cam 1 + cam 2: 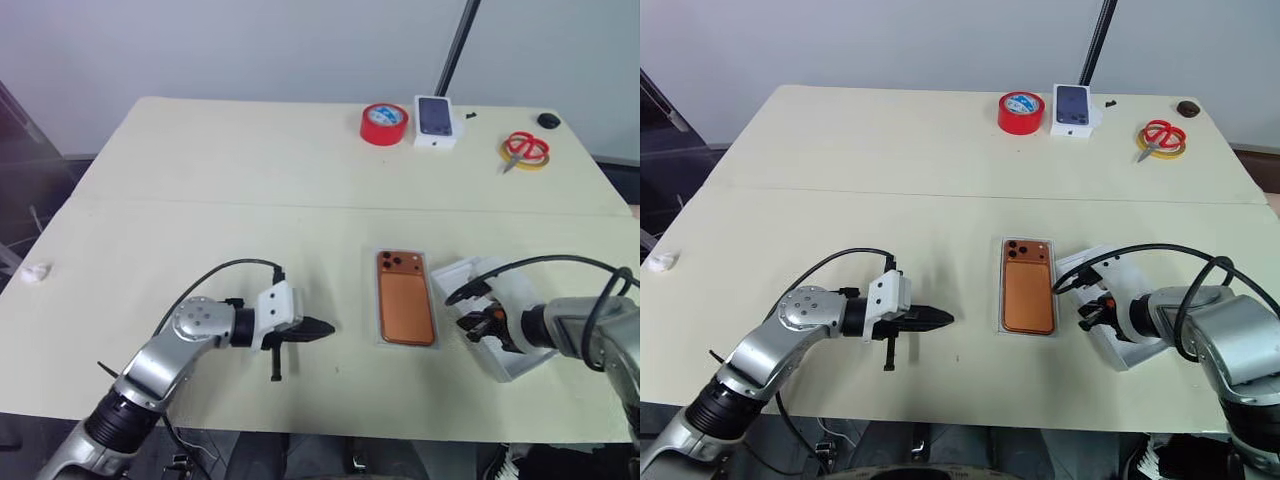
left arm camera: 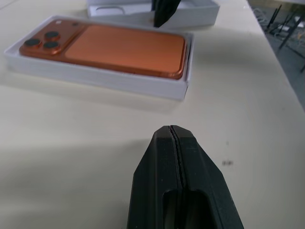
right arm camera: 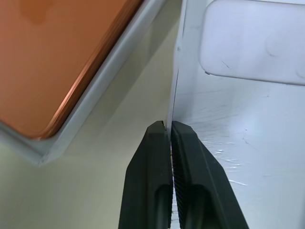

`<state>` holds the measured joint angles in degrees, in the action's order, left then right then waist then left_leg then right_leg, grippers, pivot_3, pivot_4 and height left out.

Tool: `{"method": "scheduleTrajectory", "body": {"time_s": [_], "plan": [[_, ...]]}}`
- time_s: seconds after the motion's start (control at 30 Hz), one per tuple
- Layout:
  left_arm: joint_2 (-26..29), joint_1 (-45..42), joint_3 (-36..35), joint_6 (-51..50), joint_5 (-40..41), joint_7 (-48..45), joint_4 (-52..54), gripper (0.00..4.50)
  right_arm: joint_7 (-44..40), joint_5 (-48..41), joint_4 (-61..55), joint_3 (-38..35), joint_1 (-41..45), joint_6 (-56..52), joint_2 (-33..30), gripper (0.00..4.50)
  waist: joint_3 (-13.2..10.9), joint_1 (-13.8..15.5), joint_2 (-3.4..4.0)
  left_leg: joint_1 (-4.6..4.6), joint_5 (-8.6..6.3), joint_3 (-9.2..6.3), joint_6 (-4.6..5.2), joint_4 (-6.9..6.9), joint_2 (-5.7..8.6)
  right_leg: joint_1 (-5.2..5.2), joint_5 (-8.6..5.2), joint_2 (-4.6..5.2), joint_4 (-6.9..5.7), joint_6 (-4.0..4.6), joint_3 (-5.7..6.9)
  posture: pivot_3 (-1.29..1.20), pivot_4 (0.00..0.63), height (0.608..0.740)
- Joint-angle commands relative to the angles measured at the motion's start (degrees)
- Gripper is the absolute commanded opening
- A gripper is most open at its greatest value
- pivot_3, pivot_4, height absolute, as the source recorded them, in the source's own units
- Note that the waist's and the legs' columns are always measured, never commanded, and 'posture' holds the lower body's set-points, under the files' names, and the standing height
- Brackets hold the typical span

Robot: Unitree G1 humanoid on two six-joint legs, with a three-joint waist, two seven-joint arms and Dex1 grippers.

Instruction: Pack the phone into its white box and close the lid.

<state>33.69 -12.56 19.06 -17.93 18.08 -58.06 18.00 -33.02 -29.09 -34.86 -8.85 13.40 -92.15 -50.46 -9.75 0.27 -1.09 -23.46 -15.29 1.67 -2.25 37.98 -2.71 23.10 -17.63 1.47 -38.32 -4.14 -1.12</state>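
My right gripper will let go of the white lid so that it stands on edge against the box's long side facing my left gripper (image 1: 367, 278).
The orange phone (image 1: 405, 310) lies camera side up inside the shallow white box (image 1: 374, 322) in the middle of the table's near half. Just right of it the white lid (image 1: 470, 272) rests open side up and slightly askew. My right gripper (image 3: 170, 126) is shut on the thin lid wall (image 3: 174, 90) that faces the box; it also appears in the head view as right gripper (image 1: 478, 325). My left gripper (image 1: 325, 328) hovers left of the box, pointing at it, shut with nothing between its fingers (image 2: 190, 162). In the left wrist view the phone (image 2: 124, 47) and box wall (image 2: 95, 76) lie ahead.
At the far edge sit a red tape roll (image 1: 384, 123), a small white box with a phone picture (image 1: 437, 121), red scissors on a yellow ring (image 1: 525, 150) and a small black object (image 1: 548, 120). A white scrap (image 1: 36, 272) lies at the left edge.
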Motion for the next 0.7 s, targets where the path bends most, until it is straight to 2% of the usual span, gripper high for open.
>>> {"method": "scheduleTrajectory", "body": {"time_s": [0.03,0.17,0.27,0.37,0.47,0.5,0.6,0.7], "plan": [[-0.56,-0.01,-1.93,1.14,0.56,0.26,-0.08,0.00,1.91,-4.45,1.36,-6.05,4.60,-0.35,0.08,0.06,0.00,-0.20,0.00,0.00,0.00,0.00,0.00,0.00,0.00,0.00,0.00,0.00,0.00,0.00,0.00,0.00,0.150,0.732],[-1.61,-1.08,-5.64,0.55,1.39,2.46,-3.36,0.00,3.56,-15.45,6.27,-11.54,14.20,-0.35,2.98,0.06,-0.01,-1.06,0.00,0.01,0.00,-0.01,0.00,0.00,-0.02,0.01,0.00,-0.02,-0.02,0.00,0.00,0.00,0.150,0.732],[-2.49,-2.28,-8.81,0.29,1.58,4.33,-6.14,0.00,8.50,-30.88,12.05,-14.88,20.77,-0.35,6.62,0.06,-0.01,-1.08,0.00,0.02,0.00,-0.03,0.01,-0.01,-0.05,0.02,0.01,-0.07,-0.06,-0.01,0.01,0.00,0.150,0.732],[-2.79,-3.07,-11.47,0.18,1.77,5.67,-7.82,0.00,19.11,-48.32,19.05,-15.14,25.73,-0.35,11.72,0.06,-0.01,-1.14,0.00,0.01,-0.02,-0.02,0.04,-0.02,-0.11,0.02,0.01,-0.05,-0.10,-0.01,0.02,0.00,0.150,0.732],[-2.57,-3.29,-13.36,-0.18,2.39,6.28,-7.92,0.00,38.76,-76.30,22.16,-3.44,22.08,13.51,8.43,0.06,-0.02,-0.79,-0.02,-0.04,-0.03,-0.02,0.05,-0.01,-0.17,0.05,0.01,0.03,-0.13,-0.02,0.03,0.00,0.150,0.732],[-2.45,-3.27,-13.88,-0.36,2.58,6.40,-7.75,0.00,42.57,-81.31,21.80,-0.06,20.85,17.40,8.20,0.06,-0.02,-0.79,-0.02,-0.08,-0.06,-0.02,0.11,0.00,-0.15,0.05,0.01,0.09,-0.11,-0.02,0.05,0.00,0.150,0.732],[-2.05,-2.92,-14.90,-0.75,2.75,6.43,-7.06,0.00,47.11,-83.91,19.85,5.30,18.30,23.69,12.43,0.06,-0.03,-1.12,-0.02,-0.15,-0.10,0.05,0.18,0.08,-0.11,0.08,0.04,0.12,-0.07,-0.09,-0.01,0.00,0.150,0.732],[-1.83,-2.35,-15.14,-0.99,2.64,6.75,-6.17,0.00,53.75,-83.91,18.52,7.59,15.13,28.74,19.80,0.06,-0.02,-1.32,-0.03,-0.11,-0.10,0.08,0.18,0.11,-0.14,0.08,0.10,0.08,-0.09,-0.18,-0.08,0.00,0.150,0.732]]}}
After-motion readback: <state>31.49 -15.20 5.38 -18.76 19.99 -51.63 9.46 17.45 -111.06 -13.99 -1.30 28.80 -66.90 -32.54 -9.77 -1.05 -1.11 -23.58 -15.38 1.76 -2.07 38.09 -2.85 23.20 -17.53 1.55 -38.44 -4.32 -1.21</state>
